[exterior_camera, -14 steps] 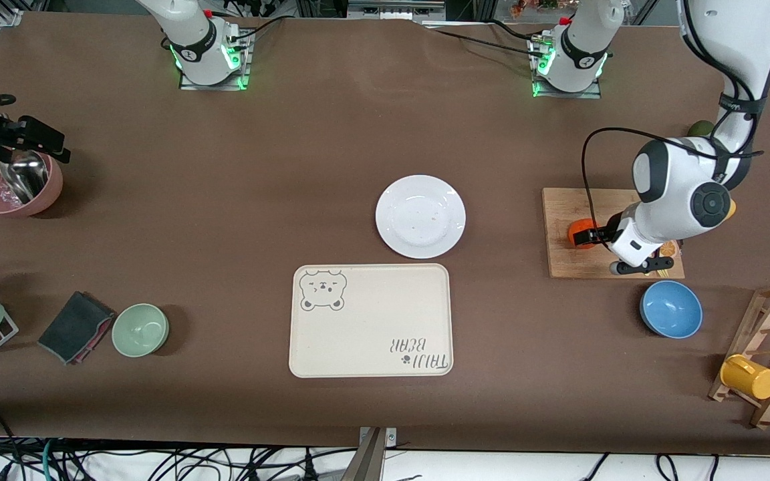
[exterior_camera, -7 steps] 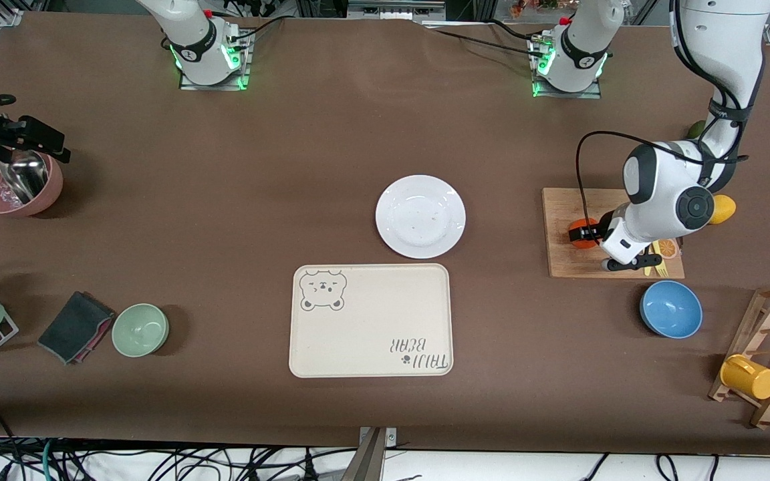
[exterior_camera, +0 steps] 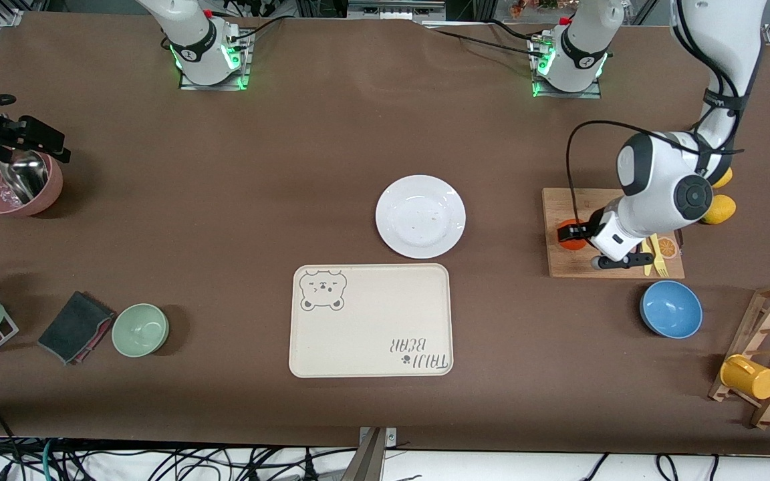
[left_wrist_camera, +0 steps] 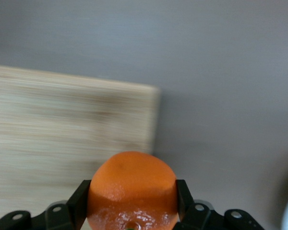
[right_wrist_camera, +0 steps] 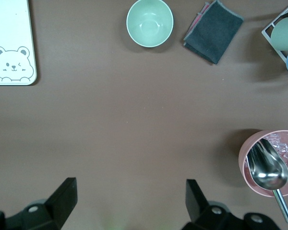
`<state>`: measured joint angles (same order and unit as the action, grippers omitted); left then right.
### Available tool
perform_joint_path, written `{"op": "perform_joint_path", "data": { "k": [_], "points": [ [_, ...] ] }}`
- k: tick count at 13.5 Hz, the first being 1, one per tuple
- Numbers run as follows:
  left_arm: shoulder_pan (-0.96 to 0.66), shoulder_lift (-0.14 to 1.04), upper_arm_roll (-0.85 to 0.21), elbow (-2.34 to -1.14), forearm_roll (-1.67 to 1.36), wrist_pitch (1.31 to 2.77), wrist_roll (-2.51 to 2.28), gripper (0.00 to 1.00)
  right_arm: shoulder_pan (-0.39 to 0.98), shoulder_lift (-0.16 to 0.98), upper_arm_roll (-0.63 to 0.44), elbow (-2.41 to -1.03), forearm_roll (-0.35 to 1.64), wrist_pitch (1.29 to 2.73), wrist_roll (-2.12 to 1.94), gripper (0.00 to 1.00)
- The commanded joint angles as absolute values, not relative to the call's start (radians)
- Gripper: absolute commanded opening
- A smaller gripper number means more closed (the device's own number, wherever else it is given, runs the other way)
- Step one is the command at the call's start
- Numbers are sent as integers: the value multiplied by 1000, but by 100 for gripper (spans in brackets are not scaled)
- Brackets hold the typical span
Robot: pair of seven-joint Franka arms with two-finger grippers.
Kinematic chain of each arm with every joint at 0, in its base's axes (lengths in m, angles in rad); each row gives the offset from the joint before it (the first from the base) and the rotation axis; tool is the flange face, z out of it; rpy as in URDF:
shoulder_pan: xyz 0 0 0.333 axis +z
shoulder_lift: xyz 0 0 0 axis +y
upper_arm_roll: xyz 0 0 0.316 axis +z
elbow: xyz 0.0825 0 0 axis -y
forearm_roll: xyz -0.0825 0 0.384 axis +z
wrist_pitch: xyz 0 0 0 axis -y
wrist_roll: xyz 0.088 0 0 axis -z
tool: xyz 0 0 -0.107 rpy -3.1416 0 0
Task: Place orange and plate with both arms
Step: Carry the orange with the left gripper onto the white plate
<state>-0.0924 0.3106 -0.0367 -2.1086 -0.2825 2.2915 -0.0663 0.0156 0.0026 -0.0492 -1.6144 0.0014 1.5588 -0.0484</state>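
The robot's left gripper should release the orange on the white plate [exterior_camera: 424,206], near the middle of the plate, a little away from the bear tray.
The orange [exterior_camera: 573,242] is gripped between the fingers of my left gripper [exterior_camera: 569,235], which holds it over the end of the wooden cutting board [exterior_camera: 579,264] that faces the plate. In the left wrist view the orange [left_wrist_camera: 132,184] fills the space between the two black fingers of the left gripper [left_wrist_camera: 133,194], with the board's edge [left_wrist_camera: 86,120] below. The white plate [exterior_camera: 420,216] lies bare at the table's middle. My right gripper [exterior_camera: 47,143] waits open and empty by the pink bowl [exterior_camera: 14,187]; in the right wrist view the right gripper [right_wrist_camera: 132,194] is over bare table.
A cream bear tray [exterior_camera: 371,321] lies nearer the camera than the plate. A blue bowl [exterior_camera: 671,308], two lemons [exterior_camera: 719,208], and a rack with a yellow mug [exterior_camera: 749,377] are at the left arm's end. A green bowl [exterior_camera: 140,329] and a dark cloth [exterior_camera: 76,326] are at the right arm's end.
My left gripper has closed on the orange at the cutting board's plate side. The right arm has not moved.
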Motion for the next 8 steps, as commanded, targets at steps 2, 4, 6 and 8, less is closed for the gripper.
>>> {"op": "perform_joint_path", "data": {
  "k": [2,4,6,8],
  "points": [
    [-201,290,-90,-2088,-432,2275,-151,0,12,-14,-46,-1620,15,1549,-40,100],
    [-239,302,-153,-2079,-434,2287,-271,0,12,-14,-46,-1621,15,1549,-40,100],
    [-300,325,-190,-2065,-434,2304,-377,0,12,-15,-46,-1620,15,1549,-38,100],
    [-389,392,-192,-2033,-423,2359,-452,0,12,-14,-46,-1620,15,1549,-40,100]
  ]
}}
